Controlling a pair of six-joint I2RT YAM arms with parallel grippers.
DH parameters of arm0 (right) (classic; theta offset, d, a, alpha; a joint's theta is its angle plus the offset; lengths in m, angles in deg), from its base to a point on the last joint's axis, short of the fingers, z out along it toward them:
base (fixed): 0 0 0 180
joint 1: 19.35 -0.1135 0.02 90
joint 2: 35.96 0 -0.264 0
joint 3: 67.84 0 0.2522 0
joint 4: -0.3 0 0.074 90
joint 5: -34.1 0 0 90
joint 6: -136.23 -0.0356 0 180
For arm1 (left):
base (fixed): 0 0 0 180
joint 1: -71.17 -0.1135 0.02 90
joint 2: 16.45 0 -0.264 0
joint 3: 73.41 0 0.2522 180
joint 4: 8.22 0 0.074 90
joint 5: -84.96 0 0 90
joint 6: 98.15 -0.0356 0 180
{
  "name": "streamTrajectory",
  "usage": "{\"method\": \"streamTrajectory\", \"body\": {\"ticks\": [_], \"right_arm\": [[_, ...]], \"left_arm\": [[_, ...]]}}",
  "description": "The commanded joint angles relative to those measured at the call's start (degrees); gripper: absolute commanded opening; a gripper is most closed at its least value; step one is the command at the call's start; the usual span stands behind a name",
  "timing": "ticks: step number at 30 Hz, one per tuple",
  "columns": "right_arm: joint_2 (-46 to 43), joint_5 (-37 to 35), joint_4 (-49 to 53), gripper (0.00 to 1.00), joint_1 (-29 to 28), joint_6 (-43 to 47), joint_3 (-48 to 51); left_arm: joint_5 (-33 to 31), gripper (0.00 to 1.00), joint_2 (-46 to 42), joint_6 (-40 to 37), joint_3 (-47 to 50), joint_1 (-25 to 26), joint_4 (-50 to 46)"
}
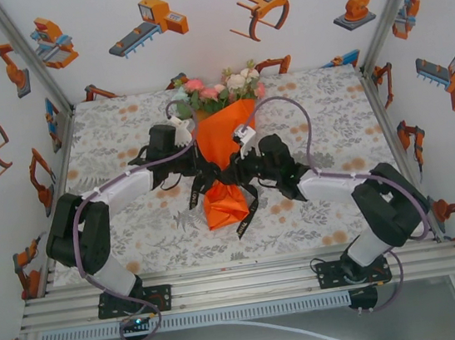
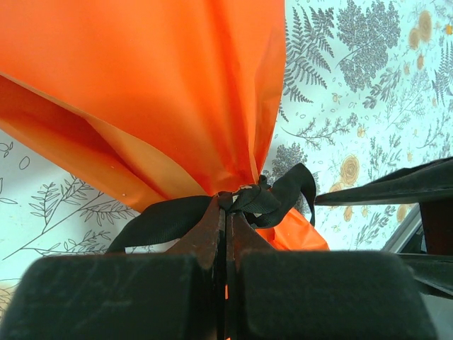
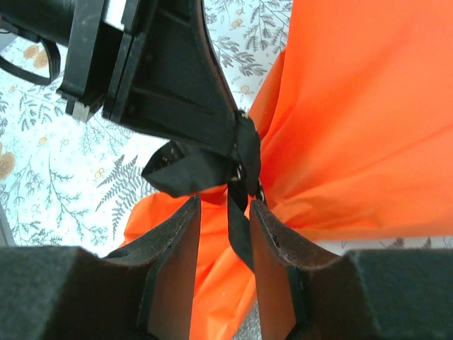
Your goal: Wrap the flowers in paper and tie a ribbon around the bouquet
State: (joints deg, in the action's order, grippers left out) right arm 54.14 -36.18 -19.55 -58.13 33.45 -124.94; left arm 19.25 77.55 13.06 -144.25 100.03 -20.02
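The ribbon hangs loose in my open right gripper; it should pinch the ribbon (image 3: 249,161) beside the knot before my left gripper backs off.
The bouquet lies mid-table: pink, white and green flowers (image 1: 221,87) top a cone of orange paper (image 1: 224,133). Black ribbon (image 1: 248,213) is knotted round its narrow neck, and the loose ends trail toward the near edge. Both grippers meet at that neck. My left gripper (image 2: 226,202) is shut, its tips pinching the ribbon (image 2: 163,219) at the knot below the paper (image 2: 156,85). My right gripper (image 3: 225,204) stands open on the other side of the knot. A strand of ribbon (image 3: 241,234) hangs loose between its fingers, in front of the paper (image 3: 354,106).
The floral tablecloth (image 1: 122,133) covers the table. Walls with robot stickers close in the left, right and back. An aluminium rail (image 1: 242,281) with the arm bases runs along the near edge. Purple cables (image 1: 306,126) loop above both arms.
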Motion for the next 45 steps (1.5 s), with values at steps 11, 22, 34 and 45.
{"method": "streamTrajectory", "body": {"ticks": [11, 22, 34, 45], "right_arm": [[9.0, 0.83, -2.74, 0.24, 1.58, -0.39, -7.73], [12.85, 0.14, -2.77, 0.3, 1.53, -0.31, -10.8], [13.72, -6.02, -7.72, 0.0, 1.28, -3.97, -9.71], [10.92, -4.67, -20.95, 0.0, 0.44, -1.79, 1.68]], "left_arm": [[1.68, 0.0, -1.76, 0.63, 0.57, -0.05, 1.7], [5.91, 0.0, -1.96, 0.07, 0.63, 0.01, 3.56], [7.53, 0.21, -4.2, -0.87, 1.05, 0.67, 2.68], [-9.72, 0.48, -12.89, 1.43, 1.65, -1.65, -1.99]]}}
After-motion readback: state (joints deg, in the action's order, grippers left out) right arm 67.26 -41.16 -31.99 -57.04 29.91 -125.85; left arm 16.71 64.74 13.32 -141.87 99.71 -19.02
